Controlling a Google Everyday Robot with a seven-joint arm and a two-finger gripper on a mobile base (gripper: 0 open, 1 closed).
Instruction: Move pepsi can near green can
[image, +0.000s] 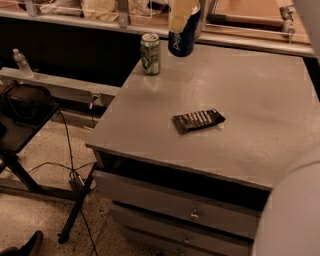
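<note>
The gripper needs to release the pepsi can close beside the green can (170, 75), on the green can's side away from the chair. The pepsi can is now above the table's far edge.
The dark blue pepsi can (183, 39) is held tilted above the far edge of the grey table (250, 100), its top hidden by my gripper (183, 17), which is shut on it from above. The green and white can (150, 54) stands upright on the table's far left corner, a short way to the left of the pepsi can and apart from it.
A dark flat snack packet (198, 120) lies near the table's middle. Drawers (190, 212) sit under the front edge. A black chair (25, 107) and cables stand on the floor at left. A shelf ledge (240, 40) runs behind the table. Part of my arm (295, 210) fills the lower right.
</note>
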